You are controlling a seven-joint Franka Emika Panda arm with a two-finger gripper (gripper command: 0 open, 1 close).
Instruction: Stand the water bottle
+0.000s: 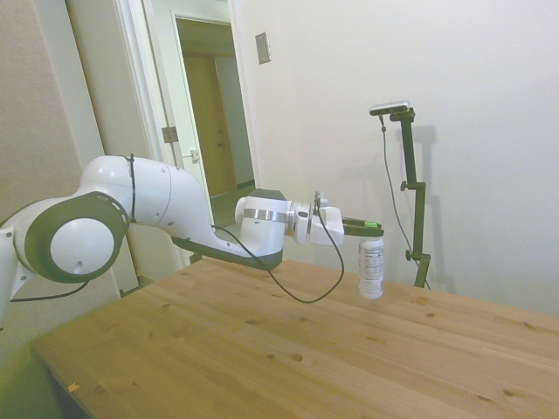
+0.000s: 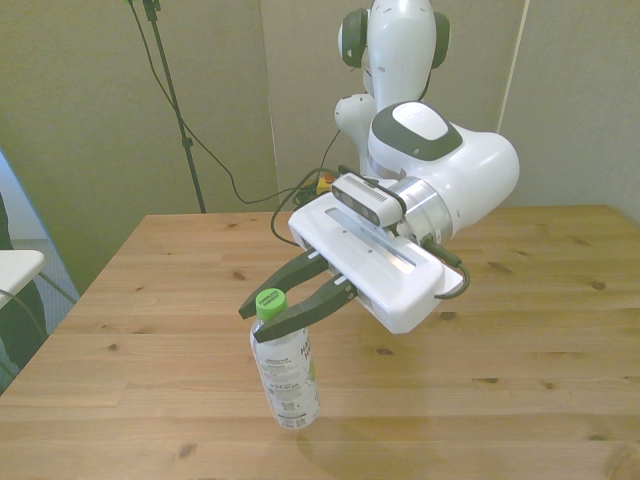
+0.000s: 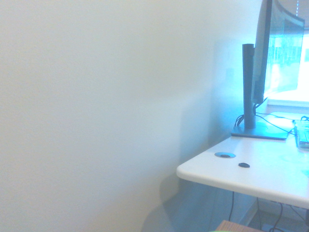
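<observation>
The water bottle, now hanging nearly upright at the table, will be let go upright by my gripper on the bare wood [image 2: 286,441] just below it, toward the near edge of the table.
The water bottle [image 2: 285,375] [image 1: 371,266] is a small clear plastic bottle with a green cap and a white printed label. It hangs nearly upright, its base at or just above the wooden table [image 2: 520,330]; contact is unclear. My gripper [image 2: 268,300] [image 1: 371,227] reaches out level with its dark fingers shut on the bottle's neck just under the cap. In the front view the bottle is toward the near edge, left of centre. The wrist view shows no bottle.
The wrist view holds only a pale wall and a white desk [image 3: 251,176] with a monitor [image 3: 270,53] beyond the table. A black cable [image 1: 301,292] loops under the arm's wrist. An open doorway [image 1: 210,113] stands behind the arm.
</observation>
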